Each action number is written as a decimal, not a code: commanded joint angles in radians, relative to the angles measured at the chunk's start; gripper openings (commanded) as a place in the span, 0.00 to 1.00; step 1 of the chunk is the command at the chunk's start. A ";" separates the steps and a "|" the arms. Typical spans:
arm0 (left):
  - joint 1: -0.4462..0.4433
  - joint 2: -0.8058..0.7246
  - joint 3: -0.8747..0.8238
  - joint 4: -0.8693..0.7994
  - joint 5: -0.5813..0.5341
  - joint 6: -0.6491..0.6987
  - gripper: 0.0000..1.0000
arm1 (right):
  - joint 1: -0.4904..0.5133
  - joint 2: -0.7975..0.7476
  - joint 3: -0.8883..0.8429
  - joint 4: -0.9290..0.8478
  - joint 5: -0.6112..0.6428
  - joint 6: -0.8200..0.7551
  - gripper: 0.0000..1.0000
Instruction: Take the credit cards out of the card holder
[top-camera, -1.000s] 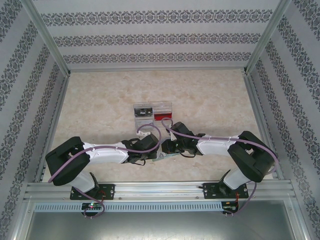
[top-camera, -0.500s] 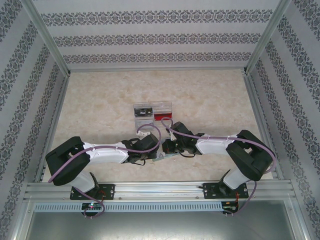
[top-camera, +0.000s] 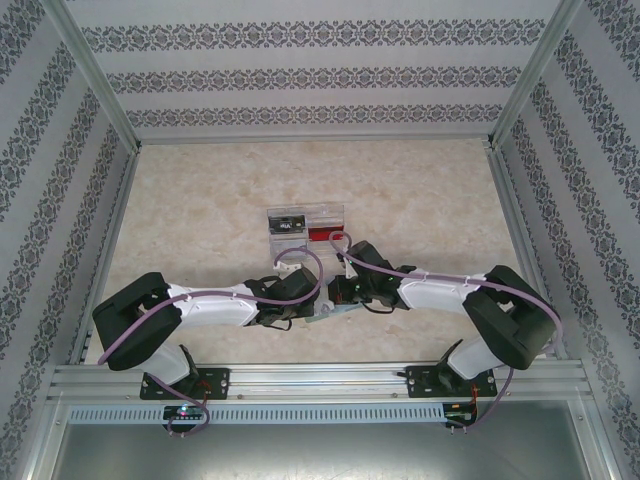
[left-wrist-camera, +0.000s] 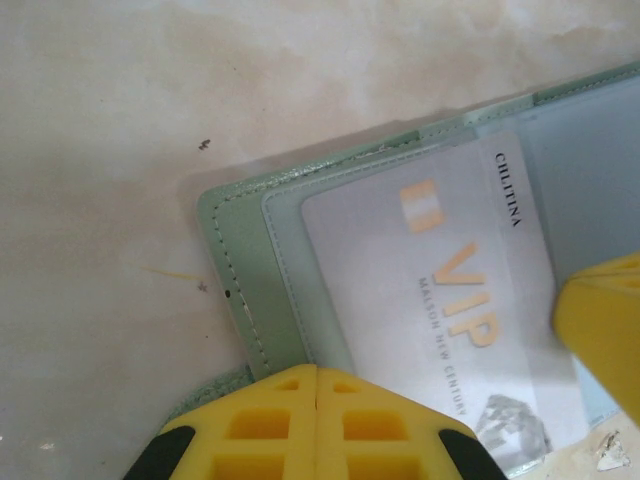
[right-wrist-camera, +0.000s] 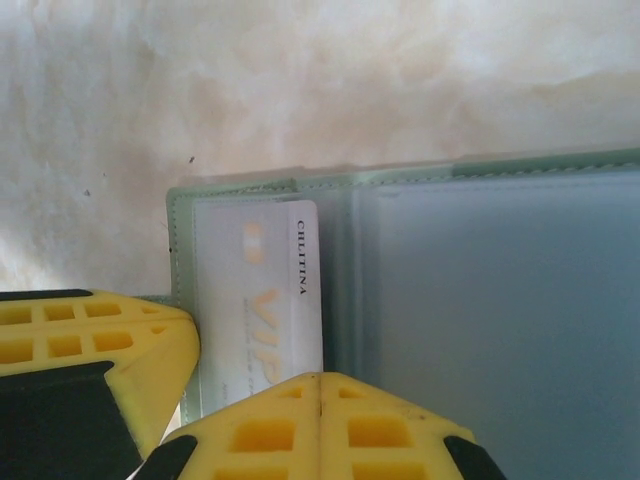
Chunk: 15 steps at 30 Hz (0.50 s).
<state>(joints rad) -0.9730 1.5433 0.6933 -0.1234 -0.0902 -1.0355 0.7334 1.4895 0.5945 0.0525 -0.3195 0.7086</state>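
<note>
My right gripper needs to slide the white card farther out, as only a narrow part of it clears the card holder's pocket, then open and pinch the card's edge (right-wrist-camera: 320, 340).
The card holder (left-wrist-camera: 238, 262) lies open on the table, grey-green outside and pale blue-grey inside (right-wrist-camera: 480, 320). A white card (left-wrist-camera: 440, 290) printed "VIP" sits in its clear left pocket (right-wrist-camera: 260, 290). My left gripper (left-wrist-camera: 317, 368) is shut, its yellow tips resting on the holder's edge by that pocket. My right gripper (right-wrist-camera: 320, 377) is also shut, its tips on the holder beside the white card. From above, both grippers meet over the holder (top-camera: 338, 312), which is mostly hidden under them. A red card (top-camera: 320, 236) lies in the clear tray.
The clear divided tray (top-camera: 305, 214) stands just beyond the grippers and also holds a black card (top-camera: 288, 225). Patterned walls and metal rails close in the marble-look table on all sides. The two wrists sit very close together.
The right arm's elbow has shifted slightly to the right and its wrist has turned a little. The left arm and the card holder have stayed put.
</note>
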 joint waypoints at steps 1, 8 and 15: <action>0.008 0.031 0.003 -0.059 -0.008 -0.021 0.01 | -0.026 -0.021 -0.023 -0.029 0.010 -0.009 0.00; 0.009 0.031 0.011 -0.068 -0.008 -0.017 0.01 | -0.065 -0.039 -0.045 -0.034 0.006 -0.014 0.00; 0.009 0.033 0.017 -0.066 -0.003 -0.011 0.01 | -0.079 -0.074 -0.055 -0.010 -0.034 -0.033 0.19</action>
<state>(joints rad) -0.9730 1.5452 0.6987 -0.1322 -0.0902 -1.0401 0.6613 1.4361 0.5472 0.0341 -0.3294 0.6964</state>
